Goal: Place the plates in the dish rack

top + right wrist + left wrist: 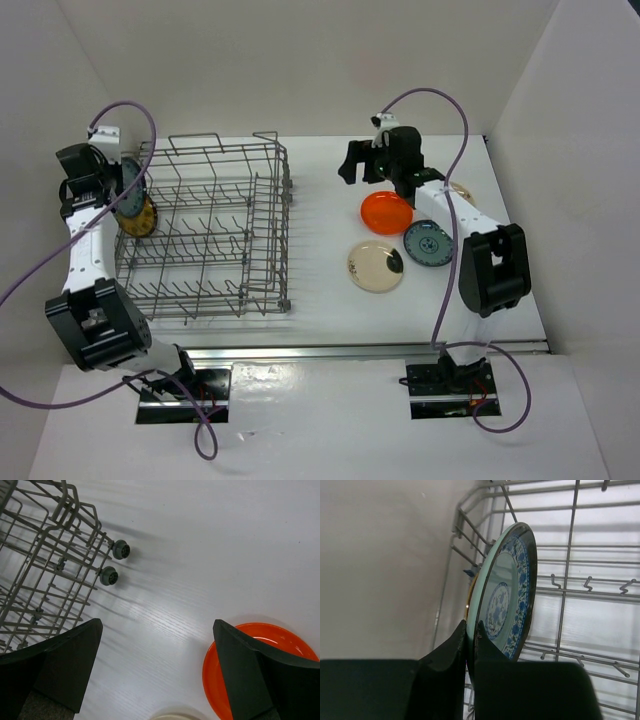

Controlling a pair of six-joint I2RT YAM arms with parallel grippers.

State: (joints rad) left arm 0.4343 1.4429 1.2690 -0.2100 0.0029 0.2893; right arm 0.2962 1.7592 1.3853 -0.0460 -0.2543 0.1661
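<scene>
Next, my left gripper will lower the blue-and-white plate into the rack slot [150,210] just beside the dark gold plate.
The grey wire dish rack [210,230] stands at the table's left. My left gripper [125,190] is shut on the rim of a blue-and-white plate [507,595], holding it upright on edge at the rack's left side; its jaws [471,630] pinch the upper rim. A dark gold plate [140,218] stands just behind it in the rack. My right gripper [365,165] is open and empty above the table, just left of the orange plate [387,212]. A beige plate [376,266] and a second blue-and-white plate [429,243] lie flat nearby.
Another beige plate [460,188] is mostly hidden behind the right arm. The rack's two small wheels [120,549] stick out on its right side. In the right wrist view the orange plate [280,636] lies under the right finger. White walls enclose the table.
</scene>
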